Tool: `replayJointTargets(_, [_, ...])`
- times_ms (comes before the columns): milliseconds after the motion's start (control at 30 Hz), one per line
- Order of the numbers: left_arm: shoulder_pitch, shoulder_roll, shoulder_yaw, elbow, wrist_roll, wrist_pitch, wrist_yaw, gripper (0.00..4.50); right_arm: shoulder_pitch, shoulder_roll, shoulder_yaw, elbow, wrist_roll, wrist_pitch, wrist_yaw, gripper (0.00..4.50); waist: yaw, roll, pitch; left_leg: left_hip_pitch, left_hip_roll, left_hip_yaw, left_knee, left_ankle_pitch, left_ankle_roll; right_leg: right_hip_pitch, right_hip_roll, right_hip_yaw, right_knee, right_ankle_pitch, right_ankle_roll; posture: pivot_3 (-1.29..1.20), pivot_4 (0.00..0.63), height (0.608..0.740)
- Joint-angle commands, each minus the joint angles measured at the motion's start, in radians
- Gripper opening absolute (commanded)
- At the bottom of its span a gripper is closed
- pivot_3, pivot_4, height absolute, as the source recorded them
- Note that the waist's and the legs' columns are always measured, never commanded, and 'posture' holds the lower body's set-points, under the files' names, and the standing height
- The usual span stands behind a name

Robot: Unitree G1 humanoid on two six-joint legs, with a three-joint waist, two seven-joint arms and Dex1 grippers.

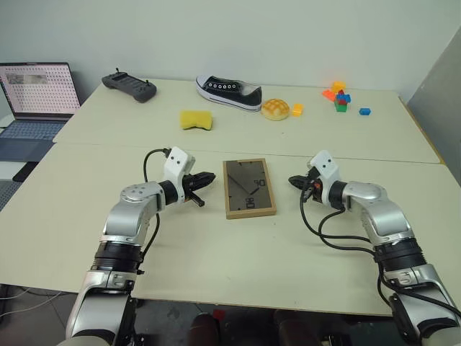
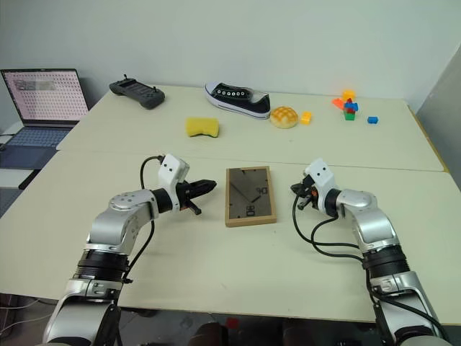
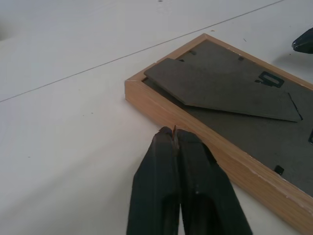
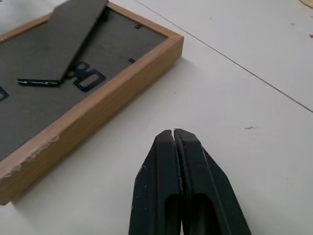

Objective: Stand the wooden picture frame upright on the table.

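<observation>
The stand flap of the picture frame is folded against the frame's back, so next I open my left gripper and grab the frame's long side (image 1: 227, 202) before the flap swings out.
The wooden picture frame (image 1: 248, 188) lies flat on the table (image 1: 216, 252), dark grey back up, its stand flap (image 3: 220, 90) folded against the back. My left gripper (image 1: 207, 177) is shut and empty, its tips a short way left of the frame's long left edge. In the left wrist view the shut fingers (image 3: 183, 186) point at that light-wood edge (image 3: 195, 134), close to it. My right gripper (image 1: 294, 181) is shut and empty too, a little right of the frame. The right wrist view has its shut fingers (image 4: 181, 181) aimed past the frame's wooden corner (image 4: 146, 63).
On the far half of the table are a black game controller (image 1: 130, 86), a black sneaker (image 1: 229, 92), a yellow sponge (image 1: 196, 120), a bread roll (image 1: 275, 109) and several small coloured blocks (image 1: 340, 97). An open laptop (image 1: 36, 101) stands off to the left.
</observation>
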State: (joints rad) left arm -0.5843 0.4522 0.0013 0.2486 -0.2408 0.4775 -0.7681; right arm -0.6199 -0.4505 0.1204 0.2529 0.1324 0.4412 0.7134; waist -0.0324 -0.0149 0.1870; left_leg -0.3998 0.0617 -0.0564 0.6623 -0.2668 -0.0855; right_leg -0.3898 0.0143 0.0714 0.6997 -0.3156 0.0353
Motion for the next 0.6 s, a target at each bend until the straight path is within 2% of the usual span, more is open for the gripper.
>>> replayJointTargets(33, [-0.047, -0.015, -0.026, 0.038, 0.037, -0.018, 0.034, 0.03, -0.044, 0.028, 0.02, 0.033, -0.039, -0.038, -0.028, 0.0, 0.0, 0.0, 0.0, 0.0, 0.0, 0.0, 0.0, 0.0, 0.0, 0.0, 0.0, 0.0, 0.0, 0.0, 0.0, 0.0, 0.15, 0.74])
replayJointTargets(333, [-0.041, -0.05, -0.092, 0.026, 0.063, 0.014, 0.028, 0.03, -0.024, 0.117, 0.072, -0.05, -0.008, 0.019, 0.019, 0.0, 0.0, 0.0, 0.0, 0.0, 0.0, 0.0, 0.0, 0.0, 0.0, 0.0, 0.0, 0.0, 0.0, 0.0, 0.0, 0.0, 0.15, 0.74])
replayJointTargets(467, [-0.011, -0.036, -0.11, -0.043, 0.06, 0.045, 0.004, 0.03, 0.014, 0.141, 0.059, -0.17, 0.06, 0.133, 0.043, 0.0, -0.001, 0.0, 0.0, 0.0, 0.0, 0.0, 0.0, 0.0, 0.0, 0.0, 0.0, 0.0, 0.0, 0.0, 0.0, 0.0, 0.15, 0.74])
replayJointTargets(600, [0.05, 0.009, -0.129, -0.183, 0.034, 0.112, -0.04, 0.03, 0.077, 0.103, 0.087, -0.286, 0.065, 0.184, 0.073, 0.0, -0.002, 0.0, 0.0, 0.0, 0.0, -0.001, 0.0, 0.0, 0.0, 0.0, 0.0, 0.0, 0.001, 0.0, 0.0, 0.0, 0.15, 0.74])
